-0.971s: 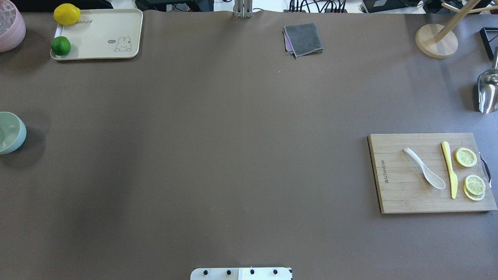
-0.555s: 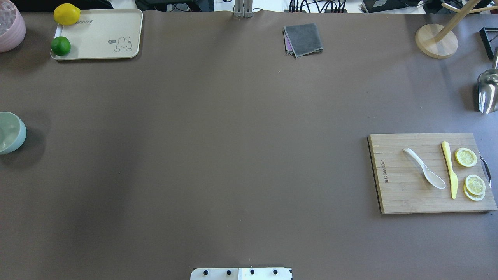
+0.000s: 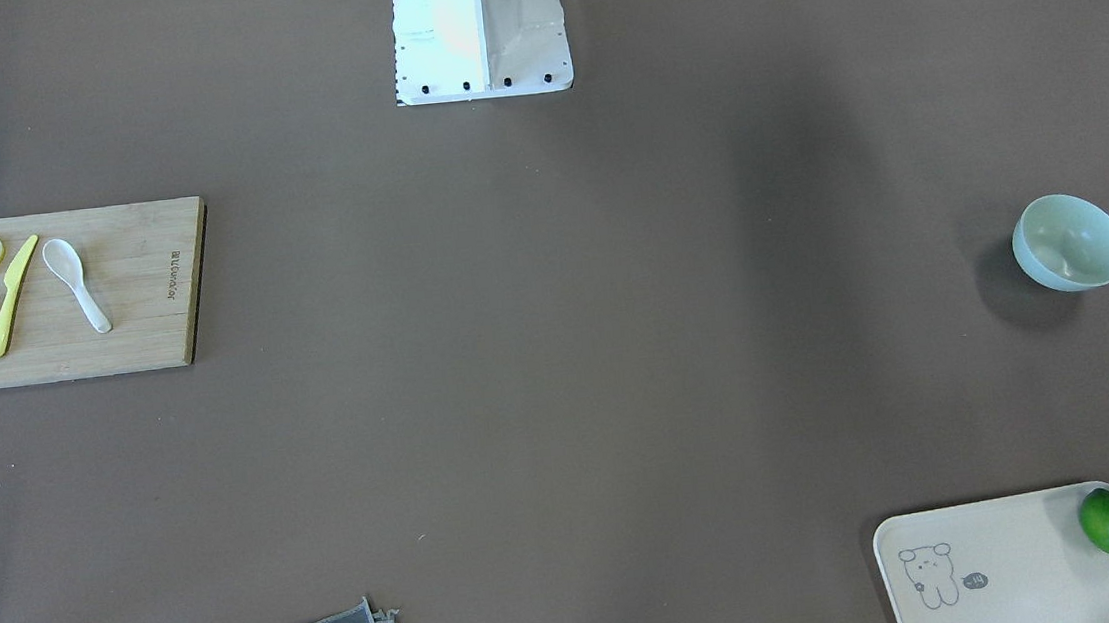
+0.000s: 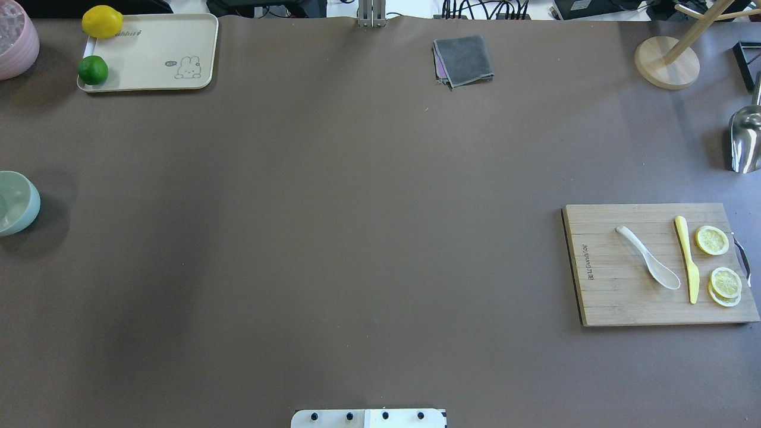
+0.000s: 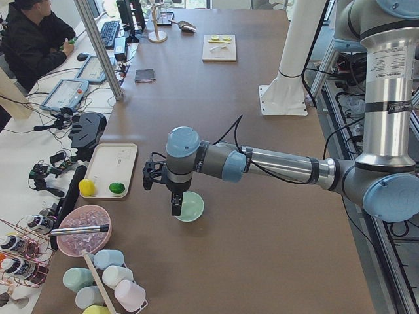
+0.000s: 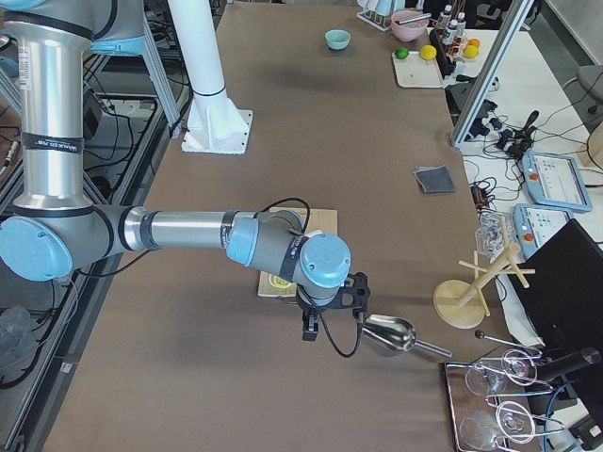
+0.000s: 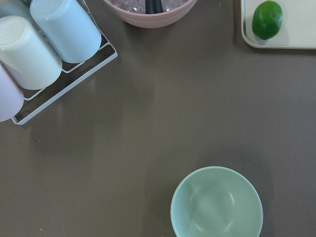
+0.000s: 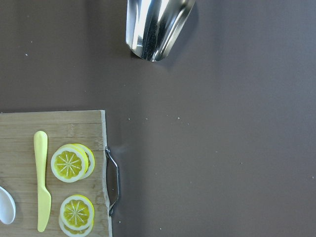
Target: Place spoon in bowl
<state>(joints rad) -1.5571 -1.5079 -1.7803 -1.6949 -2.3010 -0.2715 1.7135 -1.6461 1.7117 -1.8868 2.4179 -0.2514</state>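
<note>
My left gripper moves to the mint-green bowl next and closes on the bowl's rim (image 7: pixel 172 212), on the side away from the cutting board.
The white spoon (image 4: pixel 649 257) lies on a wooden cutting board (image 4: pixel 606 297) at the table's right, beside a yellow knife (image 4: pixel 686 258); it also shows in the front view (image 3: pixel 75 283), and its scoop edge in the right wrist view (image 8: pixel 6 205). The mint-green bowl (image 4: pixel 15 202) stands empty at the table's left edge, also in the left wrist view (image 7: pixel 216 203). My left gripper (image 5: pixel 175 206) hangs above the table right beside the bowl (image 5: pixel 191 206). My right gripper (image 6: pixel 306 330) hangs past the board's outer end. Neither shows clearly enough to tell whether it is open or shut.
Lemon slices (image 4: pixel 719 261) lie on the board. A metal scoop (image 4: pixel 746 139) lies beyond it. A cream tray (image 4: pixel 154 53) with a lime and a lemon, a pink bowl (image 4: pixel 15 41), a grey cloth (image 4: pixel 464 59) and a cup rack (image 7: pixel 44 49) stand around.
</note>
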